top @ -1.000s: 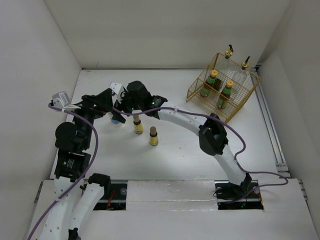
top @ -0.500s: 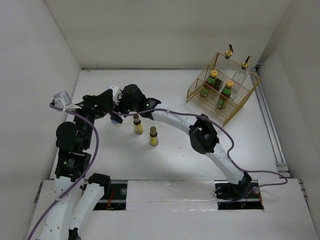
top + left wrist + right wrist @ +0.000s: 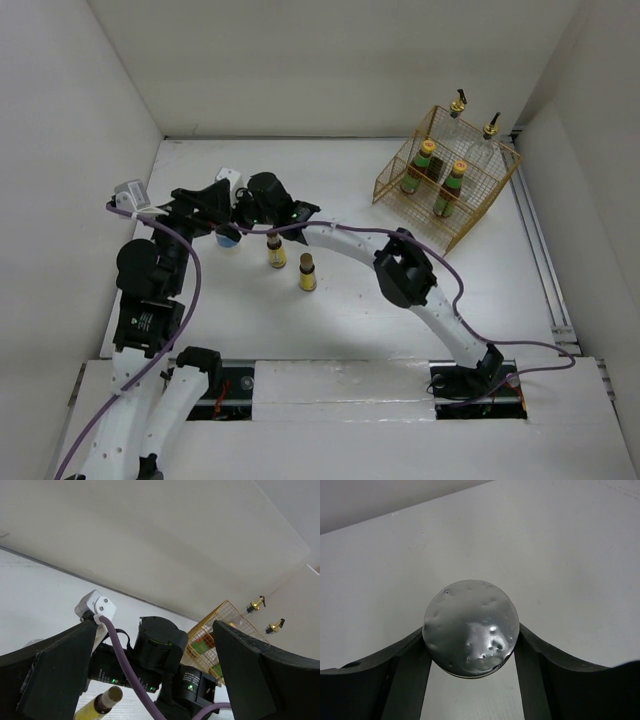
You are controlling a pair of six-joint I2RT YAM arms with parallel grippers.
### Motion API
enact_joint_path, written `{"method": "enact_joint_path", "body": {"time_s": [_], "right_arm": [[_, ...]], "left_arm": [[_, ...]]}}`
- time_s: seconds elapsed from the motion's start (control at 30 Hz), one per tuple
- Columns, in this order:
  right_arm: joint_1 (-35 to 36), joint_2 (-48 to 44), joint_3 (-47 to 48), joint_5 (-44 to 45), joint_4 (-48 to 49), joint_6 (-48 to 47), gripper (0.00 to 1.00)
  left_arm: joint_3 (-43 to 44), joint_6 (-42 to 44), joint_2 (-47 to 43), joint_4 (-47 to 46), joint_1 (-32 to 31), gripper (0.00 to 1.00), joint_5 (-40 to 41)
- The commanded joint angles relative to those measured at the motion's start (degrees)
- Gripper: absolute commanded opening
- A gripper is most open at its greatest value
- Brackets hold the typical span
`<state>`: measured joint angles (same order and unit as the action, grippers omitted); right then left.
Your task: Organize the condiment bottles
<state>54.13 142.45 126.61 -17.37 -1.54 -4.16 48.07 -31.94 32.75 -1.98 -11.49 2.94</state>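
Next, I put the white blue-banded bottle down in the gold wire basket's front corner (image 3: 395,192) beside the farther green-red-labelled bottle with my right gripper.
The white blue-banded bottle (image 3: 228,238) stands at the left of the table. Its round silver top (image 3: 470,627) fills the right wrist view. My right gripper (image 3: 470,636) is shut on that top, a finger (image 3: 406,661) touching each side. Beside it, my left gripper (image 3: 200,207) is open and holds nothing; its fingers (image 3: 55,665) frame the right arm. Two small yellow brown-capped bottles (image 3: 275,250) (image 3: 307,272) stand just right of them. Two green-red-labelled bottles (image 3: 423,165) (image 3: 452,187) and two glass bottles with gold pourers (image 3: 458,112) (image 3: 488,138) stand in the gold wire basket (image 3: 412,218).
White walls enclose the table on the left, back and right. The right arm's elbow (image 3: 402,278) stretches across the middle of the table. A purple cable (image 3: 117,647) crosses the left wrist view. The two grippers are very close together.
My right gripper has dropped slightly over the white bottle and its jaws have closed onto the silver top. The left gripper has stayed open, barely shifting.
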Motion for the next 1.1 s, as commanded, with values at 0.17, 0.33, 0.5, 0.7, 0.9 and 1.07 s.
{"method": "enact_joint_path", "body": {"time_s": [0.17,0.33,0.5,0.7,0.9,1.07], "right_arm": [[-1.65,-18.51,-10.31,-1.00,22.70,3.45,0.47],[-7.45,-28.95,-20.94,-2.50,31.94,10.38,0.47],[-15.96,-39.87,-34.65,0.65,36.61,11.81,0.46],[-25.90,-54.62,-53.20,7.51,36.61,11.81,0.46],[-35.22,-59.48,-60.94,10.07,33.27,10.40,0.45],[-39.18,-59.48,-61.66,8.93,33.27,10.40,0.43]], "left_arm": [[-0.26,0.65,0.03,-3.47,0.85,1.00,-1.18],[-0.26,0.65,0.03,-3.47,0.85,1.00,-1.18],[-0.26,0.65,0.56,-4.00,0.85,1.00,-2.93],[-1.93,0.13,2.40,-4.53,0.85,1.00,-5.75],[-1.93,-0.40,4.07,-5.05,0.85,1.00,-7.60],[-1.93,-0.40,5.91,-5.58,0.85,1.00,-7.60]]}}
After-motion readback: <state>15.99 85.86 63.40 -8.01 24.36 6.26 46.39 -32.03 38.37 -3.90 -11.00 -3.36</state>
